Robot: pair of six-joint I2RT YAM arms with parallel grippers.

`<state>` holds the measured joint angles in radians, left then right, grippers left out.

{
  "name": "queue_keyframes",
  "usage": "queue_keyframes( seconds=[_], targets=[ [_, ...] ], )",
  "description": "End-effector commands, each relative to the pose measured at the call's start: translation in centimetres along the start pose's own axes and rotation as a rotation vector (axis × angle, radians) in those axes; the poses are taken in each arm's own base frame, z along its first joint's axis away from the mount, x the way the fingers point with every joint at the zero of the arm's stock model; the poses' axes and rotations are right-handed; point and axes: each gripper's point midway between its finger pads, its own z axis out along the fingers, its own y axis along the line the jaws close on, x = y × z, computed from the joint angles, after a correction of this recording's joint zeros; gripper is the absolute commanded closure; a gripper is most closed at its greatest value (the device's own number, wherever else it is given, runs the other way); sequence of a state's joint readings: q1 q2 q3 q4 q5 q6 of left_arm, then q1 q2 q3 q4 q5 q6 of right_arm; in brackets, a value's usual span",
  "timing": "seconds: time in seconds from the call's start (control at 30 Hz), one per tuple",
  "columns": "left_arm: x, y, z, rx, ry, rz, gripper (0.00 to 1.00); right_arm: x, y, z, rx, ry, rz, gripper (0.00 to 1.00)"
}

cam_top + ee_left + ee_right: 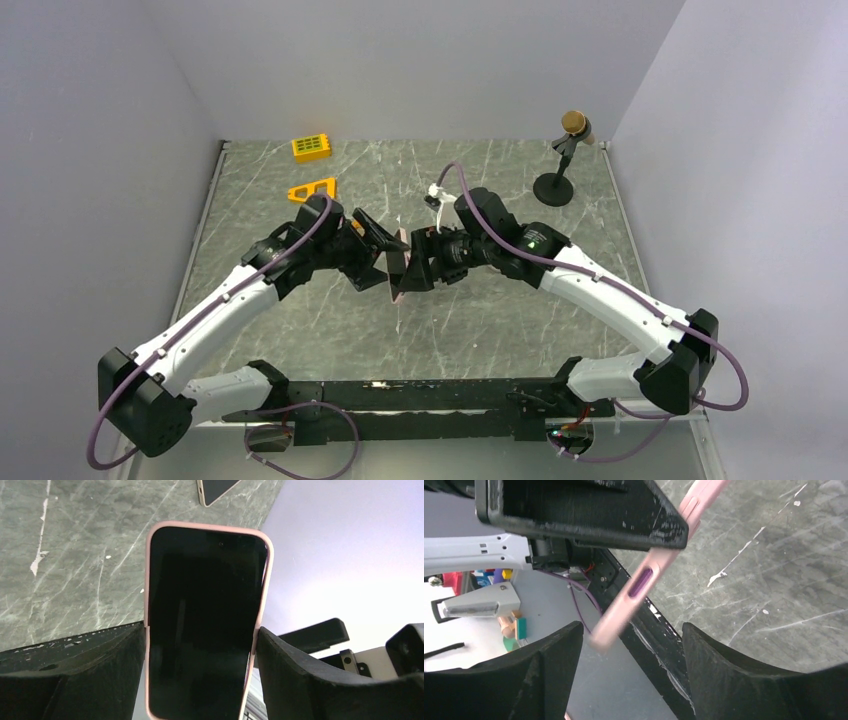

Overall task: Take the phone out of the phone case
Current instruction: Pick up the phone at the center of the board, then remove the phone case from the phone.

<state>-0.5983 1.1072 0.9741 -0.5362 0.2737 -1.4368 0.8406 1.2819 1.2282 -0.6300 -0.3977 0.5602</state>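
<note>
The long edge of the case faces my right gripper. Next, my left gripper turns the case until my right gripper can pinch the case's rim at its lower end (pixel 604 636).
The phone (pixel 205 620), its screen dark, sits in a pink phone case (pixel 210 526) held up above the table. My left gripper (pixel 200 645) is shut across the case's width, one finger on each long edge. In the top view the case (pixel 397 272) stands on edge between the two grippers at the table's middle. My right gripper (pixel 631 645) is open. The case's lower end (pixel 644 580), seen edge-on with a purple button slot, hangs just above its gap, touching neither finger. The left gripper's finger (pixel 589 510) crosses the top of that view.
A yellow block (pixel 311 147) and an orange triangular frame (pixel 313 188) lie at the back left of the marble table (pixel 500 320). A black stand with a brown ball on top (pixel 560 165) is at the back right. White walls close in both sides.
</note>
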Motion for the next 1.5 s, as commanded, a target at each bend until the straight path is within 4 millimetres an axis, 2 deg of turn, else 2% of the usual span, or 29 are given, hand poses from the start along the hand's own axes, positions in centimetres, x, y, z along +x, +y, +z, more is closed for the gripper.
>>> queue_keyframes(
  seconds=[0.0, 0.13, 0.23, 0.27, 0.3, 0.33, 0.4, 0.43, 0.47, 0.5, 0.53, 0.57, 0.6, 0.63, 0.83, 0.9, 0.97, 1.03, 1.1, 1.13, 1.23, 1.3, 1.4, 1.47],
  targets=[
    [1.3, -4.1, -1.8, 0.094, 0.040, -0.003, 1.00, -2.6, 1.3, 0.0, -0.039, -0.102, -0.027, 0.23],
    [1.4, -4.2, -1.8, 0.092, 0.037, 0.004, 1.00, -2.6, 0.6, 0.6, -0.001, -0.091, 0.016, 0.20],
    [1.5, -4.4, -1.6, 0.099, 0.047, 0.007, 1.00, -2.3, -0.2, 1.7, 0.028, -0.052, 0.047, 0.25],
    [1.6, -4.5, -1.6, 0.103, 0.050, 0.009, 1.00, -2.2, -0.7, 2.1, 0.052, -0.046, 0.061, 0.30],
    [1.6, -4.7, -1.7, 0.107, 0.049, 0.014, 1.00, -2.2, -1.2, 2.3, 0.074, -0.045, 0.072, 0.39],
    [1.6, -4.6, -1.8, 0.101, 0.045, 0.020, 1.00, -2.3, -1.5, 2.4, 0.094, -0.047, 0.079, 0.52],
    [1.4, -4.4, -2.0, 0.086, 0.030, 0.034, 1.00, -2.6, -1.9, 2.4, 0.120, -0.060, 0.085, 0.94],
    [1.3, -4.4, -2.1, 0.088, 0.024, 0.045, 1.00, -2.7, -1.9, 2.2, 0.121, -0.067, 0.084, 1.00],
    [1.2, -4.5, -2.3, 0.100, 0.015, 0.057, 0.98, -2.8, -1.8, 2.0, 0.118, -0.075, 0.080, 1.00],
    [1.0, -4.4, -2.5, 0.100, 0.005, 0.059, 0.81, -3.0, -1.7, 1.5, 0.111, -0.096, 0.082, 1.00],
    [0.7, -4.4, -2.8, 0.102, -0.007, 0.061, 0.60, -3.3, -1.6, 0.9, 0.103, -0.120, 0.090, 1.00],
    [0.5, -4.5, -3.4, 0.109, -0.024, 0.073, 0.28, -3.5, -1.7, 0.4, 0.082, -0.141, 0.108, 1.00],
    [0.1, -4.4, -3.8, 0.105, -0.043, 0.093, 0.04, -3.9, -1.5, -0.4, 0.043, -0.175, 0.122, 1.00],
    [-0.3, -4.5, -4.5, 0.111, -0.071, 0.116, 0.01, -4.2, -1.5, -1.1, -0.001, -0.205, 0.146, 1.00],
    [-1.4, -5.0, -8.1, 0.220, -0.205, 0.233, 0.01, -7.0, -1.7, -5.7, -0.203, -0.382, 0.266, 1.00],
    [-1.2, -6.2, -8.6, 0.328, -0.206, 0.239, 0.07, -8.4, -1.2, -7.2, -0.280, -0.443, 0.303, 1.00],
    [-0.4, -7.0, -8.1, 0.436, -0.170, 0.260, 0.19, -9.2, -0.2, -8.2, -0.366, -0.484, 0.317, 1.00],
    [0.3, -8.7, -8.1, 0.536, -0.124, 0.267, 0.24, -9.8, 0.8, -8.7, -0.443, -0.493, 0.324, 1.00],
    [1.1, -10.4, -8.2, 0.604, -0.073, 0.290, 0.25, -10.3, 1.6, -8.8, -0.483, -0.476, 0.300, 1.00],
    [1.5, -11.4, -8.2, 0.626, -0.046, 0.316, 0.23, -10.4, 1.9, -8.9, -0.495, -0.469, 0.284, 1.00],
    [2.1, -14.4, -8.7, 0.676, -0.005, 0.420, 0.09, -10.2, 3.0, -9.6, -0.546, -0.475, 0.219, 1.00],
    [2.0, -15.9, -8.9, 0.704, -0.005, 0.453, 0.07, -9.8, 3.3, -9.6, -0.577, -0.463, 0.202, 1.00],
    [1.6, -17.1, -8.7, 0.734, 0.001, 0.452, 0.09, -9.8, 4.2, -10.1, -0.636, -0.461, 0.177, 1.00],
    [1.3, -17.8, -8.6, 0.775, 0.020, 0.450, 0.15, -9.7, 4.6, -10.2, -0.652, -0.442, 0.166, 1.00]
  ],
)
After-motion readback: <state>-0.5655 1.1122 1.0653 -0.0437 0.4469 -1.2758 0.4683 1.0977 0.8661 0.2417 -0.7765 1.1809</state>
